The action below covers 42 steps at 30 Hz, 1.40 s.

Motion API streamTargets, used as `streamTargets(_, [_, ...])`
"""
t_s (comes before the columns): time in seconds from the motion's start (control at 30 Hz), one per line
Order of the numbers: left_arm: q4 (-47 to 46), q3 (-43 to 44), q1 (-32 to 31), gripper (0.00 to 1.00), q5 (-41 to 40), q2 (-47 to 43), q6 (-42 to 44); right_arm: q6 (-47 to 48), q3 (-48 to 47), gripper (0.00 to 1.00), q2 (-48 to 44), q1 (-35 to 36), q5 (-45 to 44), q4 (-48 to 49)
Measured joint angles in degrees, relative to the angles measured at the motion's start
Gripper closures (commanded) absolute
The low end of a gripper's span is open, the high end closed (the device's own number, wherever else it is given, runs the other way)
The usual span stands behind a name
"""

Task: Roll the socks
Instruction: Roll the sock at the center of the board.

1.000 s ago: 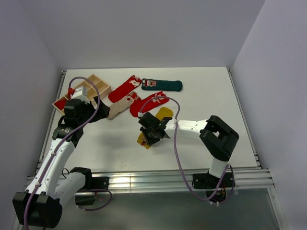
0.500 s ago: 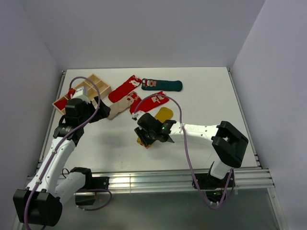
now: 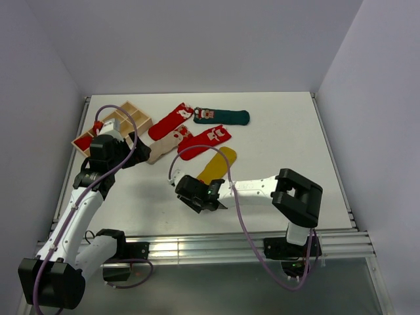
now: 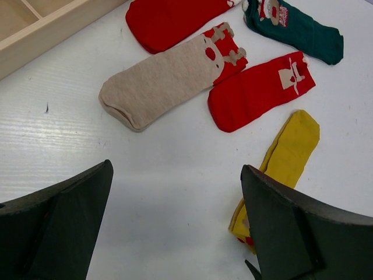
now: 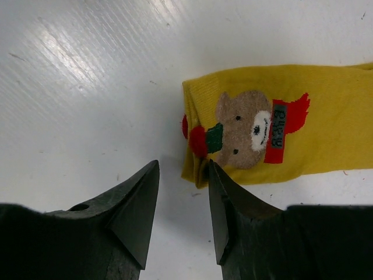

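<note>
The yellow sock's cuff corner meets only the fingertip of my right gripper, so next I move my right gripper inward and pinch the cuff (image 5: 198,142) by the red patch.
Several socks lie on the white table. A mustard yellow sock (image 3: 216,165) lies flat and stretched out, its bear patch (image 5: 247,125) facing up. My right gripper (image 3: 197,197) (image 5: 182,166) stands open at the sock's near cuff end, with the cuff's corner between the fingers, by the right fingertip (image 5: 213,169). Farther back lie a red sock (image 3: 169,121), a dark green one (image 3: 223,117), a beige one (image 3: 164,146) and another red one (image 3: 205,140). My left gripper (image 3: 136,146) (image 4: 176,166) hangs wide open above the table, near the beige sock (image 4: 169,76), holding nothing.
A wooden compartment tray (image 3: 125,118) (image 4: 52,23) stands at the back left, with something red in its near-left compartment (image 3: 84,141). A raised rim borders the table, and grey walls close it in on three sides.
My right gripper opened and drew back toward the near left, letting go of the yellow sock. The sock, stretched out under the gripper before, still lies flat. The left arm has not moved.
</note>
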State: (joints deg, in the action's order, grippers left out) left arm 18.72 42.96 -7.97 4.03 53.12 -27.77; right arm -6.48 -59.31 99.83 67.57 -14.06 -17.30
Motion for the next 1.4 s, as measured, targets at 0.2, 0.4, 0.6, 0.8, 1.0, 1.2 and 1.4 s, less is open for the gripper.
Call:
streamTargets(0.2, [0.0, 0.0, 0.0, 0.04, -0.07, 0.02, 0.02, 1.14, -0.13, 0.53, 0.92, 1.11, -2.49, -0.31])
streamTargets(0.4, [0.0, 0.0, 0.0, 0.04, -0.26, 0.02, 0.02, 1.88, -0.7, 0.54, 2.03, 1.68, -3.61, -0.37])
streamTargets(0.6, [0.0, 0.0, 0.0, 0.04, -0.28, 0.02, 0.0, 2.34, -1.73, 0.55, 3.74, 2.82, -5.27, -0.79])
streamTargets(0.8, [0.0, 0.0, 0.0, 0.04, -0.28, 0.02, 0.0, 2.34, -3.08, 0.68, 5.31, 3.56, -7.04, -1.03])
streamTargets(1.0, [0.0, 0.0, 0.0, 0.04, -0.26, 0.02, -0.09, 2.14, -4.2, 0.97, 6.93, 3.61, -9.35, -1.42])
streamTargets(1.2, [0.13, 0.0, 0.0, 0.04, -0.22, 0.68, -1.4, 1.4, -4.28, 1.0, 6.47, 2.43, -7.43, -1.36])
streamTargets(1.4, [2.8, 0.0, -0.02, 0.06, -0.24, 1.09, -4.83, -1.6, -2.03, 1.0, 3.41, -3.56, 4.22, 1.03])
